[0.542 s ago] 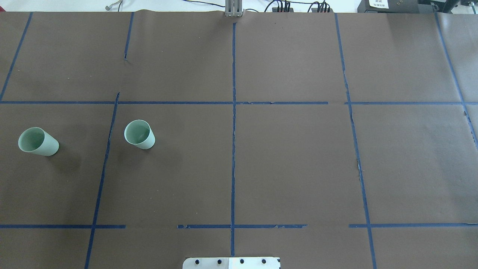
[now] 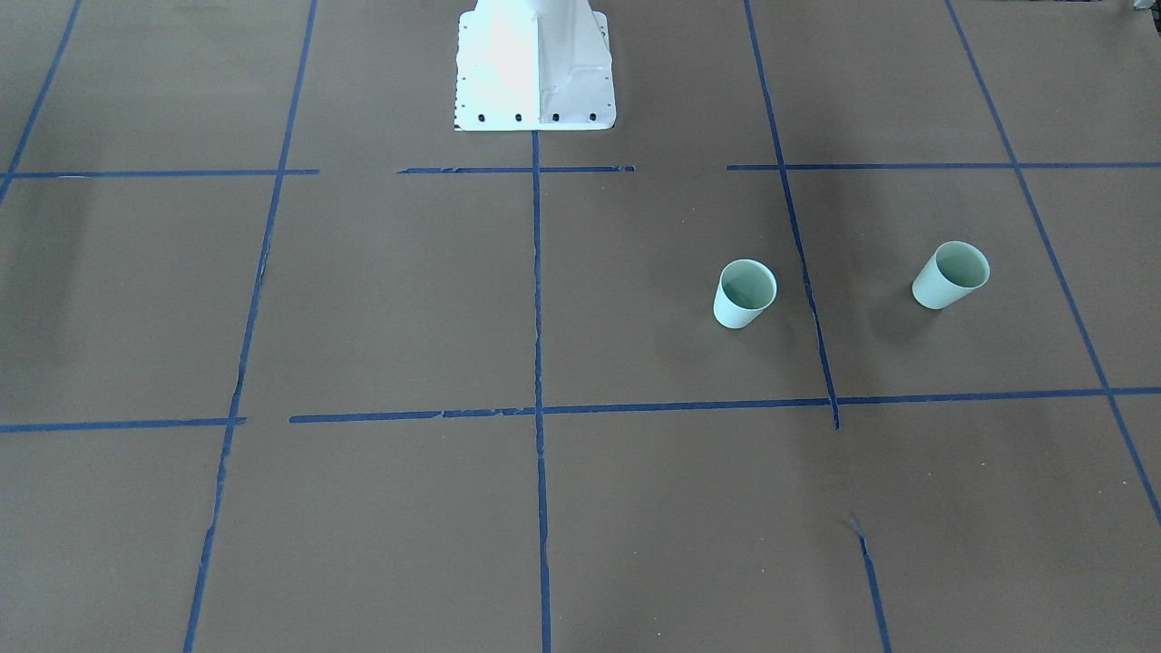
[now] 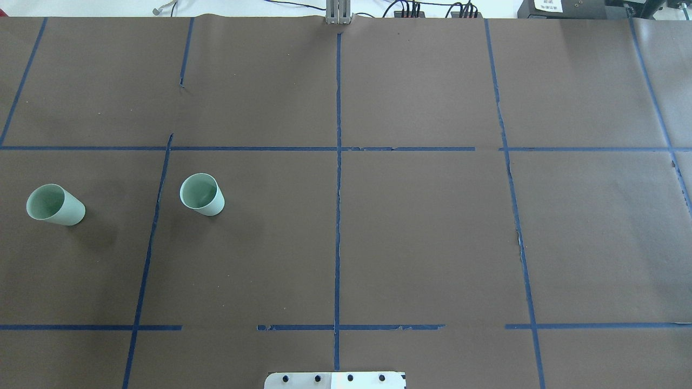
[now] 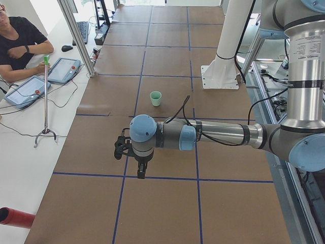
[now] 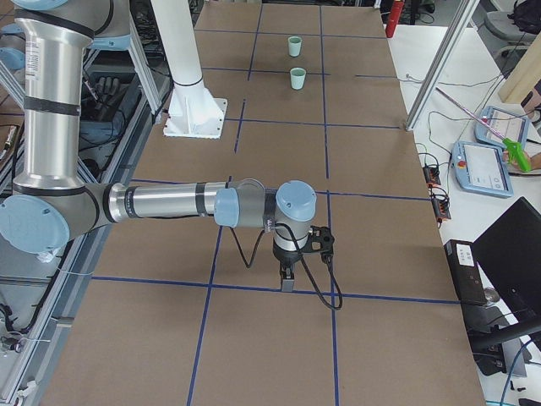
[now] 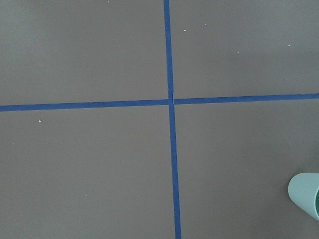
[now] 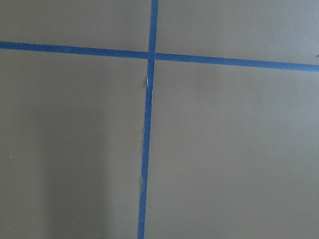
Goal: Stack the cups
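Note:
My left gripper is heading for the outer cup's rim [image 2: 986, 261] [image 6: 316, 200]. It will close there, on the side that faces away from the cup nearer the white post.
Two pale mint-green cups stand upright and apart on the brown table, on my left side. In the overhead view one cup [image 3: 55, 205] is near the left edge and the other cup [image 3: 202, 194] is further in. Both show in the front view [image 2: 950, 275] [image 2: 745, 294] and the right side view [image 5: 294, 46] [image 5: 297, 79]. One cup's edge [image 6: 305, 194] shows in the left wrist view. My left gripper [image 4: 140, 173] and right gripper [image 5: 288, 283] hang above the table and show only in the side views, so I cannot tell whether they are open or shut.
Blue tape lines [image 3: 338, 162] divide the table into squares. The white robot base [image 2: 535, 63] stands at the table's near middle edge. An operator [image 4: 20, 43] sits with tablets beyond the far side, beside a thin stand [image 4: 45, 101].

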{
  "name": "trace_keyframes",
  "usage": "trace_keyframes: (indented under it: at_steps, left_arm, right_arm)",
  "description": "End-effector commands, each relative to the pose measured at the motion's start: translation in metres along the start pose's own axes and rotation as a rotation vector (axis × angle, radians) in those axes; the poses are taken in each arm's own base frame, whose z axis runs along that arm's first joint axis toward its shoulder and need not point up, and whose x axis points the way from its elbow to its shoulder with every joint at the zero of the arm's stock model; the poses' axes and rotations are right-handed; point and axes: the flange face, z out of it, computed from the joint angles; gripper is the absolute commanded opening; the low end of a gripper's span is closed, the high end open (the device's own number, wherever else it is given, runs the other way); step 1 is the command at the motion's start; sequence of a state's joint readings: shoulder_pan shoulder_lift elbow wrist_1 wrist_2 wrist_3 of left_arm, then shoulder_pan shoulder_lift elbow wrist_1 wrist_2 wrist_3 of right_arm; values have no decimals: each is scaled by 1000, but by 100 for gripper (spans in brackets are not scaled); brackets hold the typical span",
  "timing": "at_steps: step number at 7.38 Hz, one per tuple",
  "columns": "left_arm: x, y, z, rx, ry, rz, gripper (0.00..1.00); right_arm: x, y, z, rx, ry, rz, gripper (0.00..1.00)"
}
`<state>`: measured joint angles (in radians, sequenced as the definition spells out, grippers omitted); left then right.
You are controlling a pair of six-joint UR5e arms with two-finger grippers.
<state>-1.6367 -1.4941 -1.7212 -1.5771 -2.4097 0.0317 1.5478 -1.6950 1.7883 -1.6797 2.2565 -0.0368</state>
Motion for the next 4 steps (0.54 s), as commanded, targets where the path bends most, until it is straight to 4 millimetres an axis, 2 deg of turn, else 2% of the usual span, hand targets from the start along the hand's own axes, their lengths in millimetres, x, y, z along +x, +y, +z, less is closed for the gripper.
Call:
trace_keyframes:
  at_steps: [1,4]
  left_arm:
    - [2,0,-1,3,0,2,100]
    - [6,-3,-5,16,4,17,100]
  right_arm:
    - [0,0,0,0,0,0,100]
    - [0,0,0,0,0,0,100]
